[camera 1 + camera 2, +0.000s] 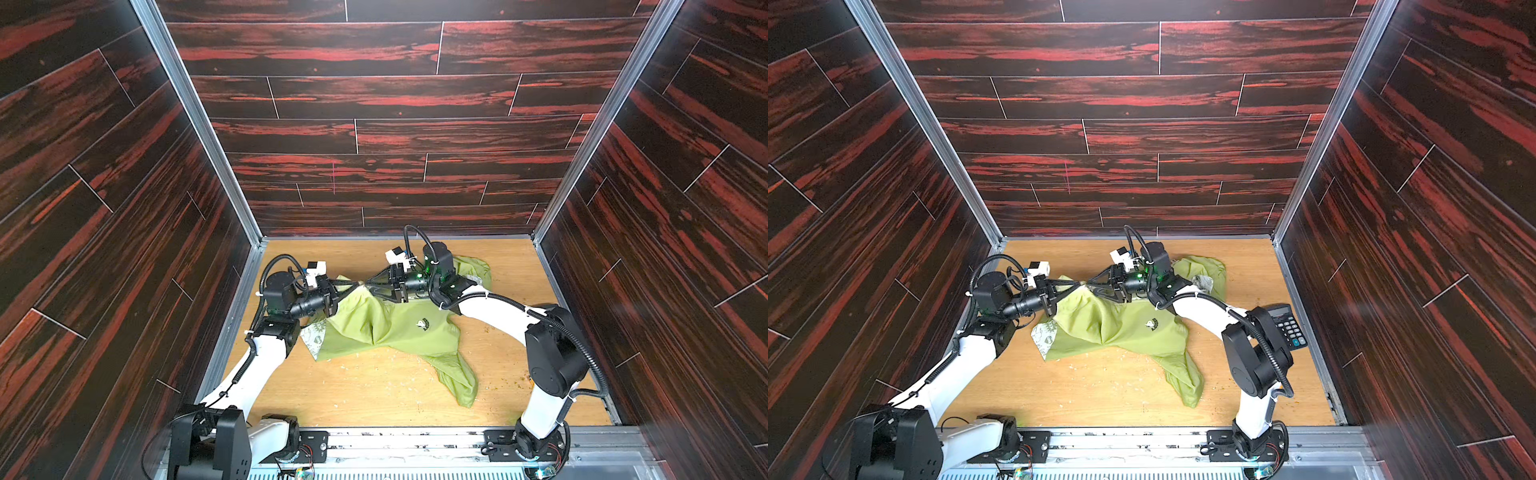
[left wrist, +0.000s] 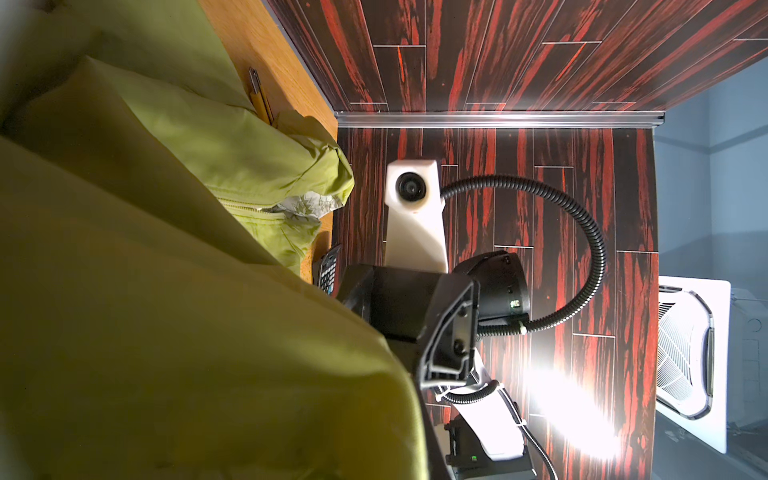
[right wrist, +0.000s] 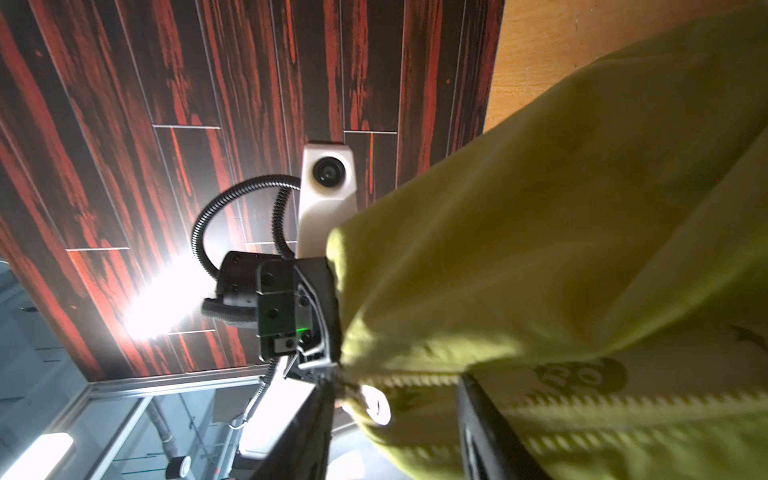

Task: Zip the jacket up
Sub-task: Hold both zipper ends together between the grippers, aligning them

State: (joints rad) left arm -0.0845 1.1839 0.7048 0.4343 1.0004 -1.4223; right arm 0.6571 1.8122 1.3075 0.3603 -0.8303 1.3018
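Note:
The shiny zipper pull is off-centre between my right gripper's open fingers. My right gripper should move over and close at the zipper's end point(image 3: 350, 387) beside my left gripper.
The lime-green jacket point(image 1: 395, 328) point(image 1: 1121, 328) lies crumpled on the wooden table point(image 1: 374, 395), with a white chest logo point(image 1: 422, 324) facing up. One fold is pulled up into a peak where both grippers meet. My left gripper point(image 1: 354, 285) point(image 1: 1077, 284) comes in from the left and is shut on that peak. In the left wrist view green fabric point(image 2: 166, 332) hides its jaws. My right gripper point(image 1: 371, 284) point(image 3: 395, 399) faces it from the right. Its fingers point(image 3: 486, 415) stand apart, and the zipper teeth point(image 3: 415, 380) run between them.
A dark calculator point(image 1: 1287, 326) point(image 2: 328, 270) lies by the right wall, behind the right arm. A yellow pencil-like tool point(image 2: 259, 97) rests near the back edge beside the hood. Dark red panel walls close in three sides. Crumbs dot the table front.

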